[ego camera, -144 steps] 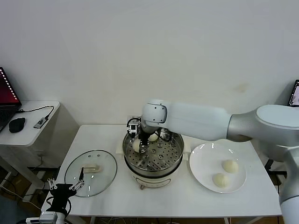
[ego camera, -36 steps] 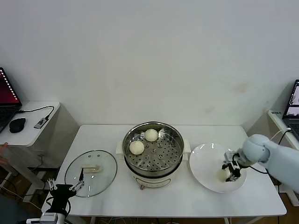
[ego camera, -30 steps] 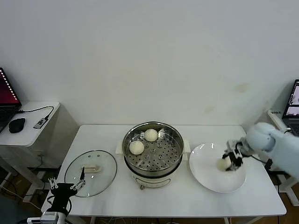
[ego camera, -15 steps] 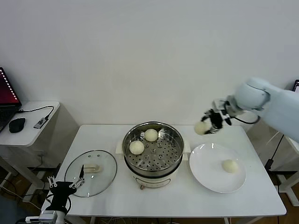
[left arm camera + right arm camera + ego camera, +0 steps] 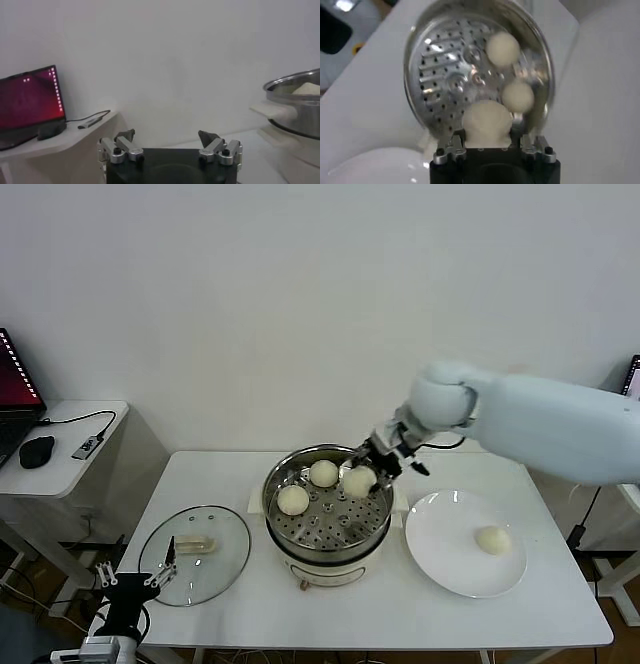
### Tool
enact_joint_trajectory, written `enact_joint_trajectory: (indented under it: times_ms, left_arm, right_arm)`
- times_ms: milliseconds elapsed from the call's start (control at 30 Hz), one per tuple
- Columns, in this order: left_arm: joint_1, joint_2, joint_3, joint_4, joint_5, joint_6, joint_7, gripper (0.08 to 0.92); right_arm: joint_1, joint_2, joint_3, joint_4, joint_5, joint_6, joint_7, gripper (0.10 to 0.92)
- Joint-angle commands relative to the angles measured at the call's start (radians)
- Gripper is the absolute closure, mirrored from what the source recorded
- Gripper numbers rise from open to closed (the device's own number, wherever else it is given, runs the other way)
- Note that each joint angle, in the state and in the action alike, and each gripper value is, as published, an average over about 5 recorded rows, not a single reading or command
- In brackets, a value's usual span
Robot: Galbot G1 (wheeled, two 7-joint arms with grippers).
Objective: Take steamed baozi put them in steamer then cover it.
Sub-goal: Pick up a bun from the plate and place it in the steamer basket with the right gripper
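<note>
My right gripper is holding the baozi and will let go of it on the bare front part of the steamer's perforated tray [image 5: 325, 527] [image 5: 456, 66].
My right gripper [image 5: 368, 472] is shut on a cream-white baozi [image 5: 359, 481] and holds it over the back right of the steel steamer [image 5: 327, 506]. In the right wrist view the held baozi [image 5: 486, 123] sits between the fingers above the perforated tray [image 5: 451, 80]. Two baozi [image 5: 322, 473] [image 5: 292, 499] lie on the tray; they also show in the right wrist view [image 5: 502, 49] [image 5: 518, 96]. One baozi [image 5: 490, 539] is left on the white plate [image 5: 445, 561]. The glass cover [image 5: 194, 553] lies flat on the table at the left. My left gripper [image 5: 168, 140] is open and empty, parked low at the table's front left.
A side table [image 5: 60, 449] at the far left holds a laptop [image 5: 12, 399], a mouse [image 5: 37, 451] and a cable. The steamer's white side handle [image 5: 276, 110] shows in the left wrist view. The white wall stands close behind the table.
My right gripper picked a baozi from the plate, lifted it and carried it left over the steamer. One baozi stays on the plate. The left arm has not moved.
</note>
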Motion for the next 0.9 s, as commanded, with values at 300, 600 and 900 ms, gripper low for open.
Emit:
enact_joint_trajectory:
  times_ms: [300, 600, 900]
  left_arm:
    - [0.005, -0.015, -0.006, 0.008, 0.001, -0.01, -0.006, 0.177]
    - [-0.003, -0.013, -0.005, 0.019, 0.001, -0.013, -0.008, 0.177]
    - [-0.003, -0.015, -0.004, 0.025, 0.003, -0.014, -0.01, 0.177]
  right_arm:
    - [-0.044, 0.233, -0.064, -0.092, -0.254, 0.341, 0.03, 0.459]
    - [-0.066, 0.241, -0.071, -0.097, -0.336, 0.418, 0.032, 0.457]
    - [-0.078, 0.233, -0.075, -0.078, -0.361, 0.455, 0.027, 0.457]
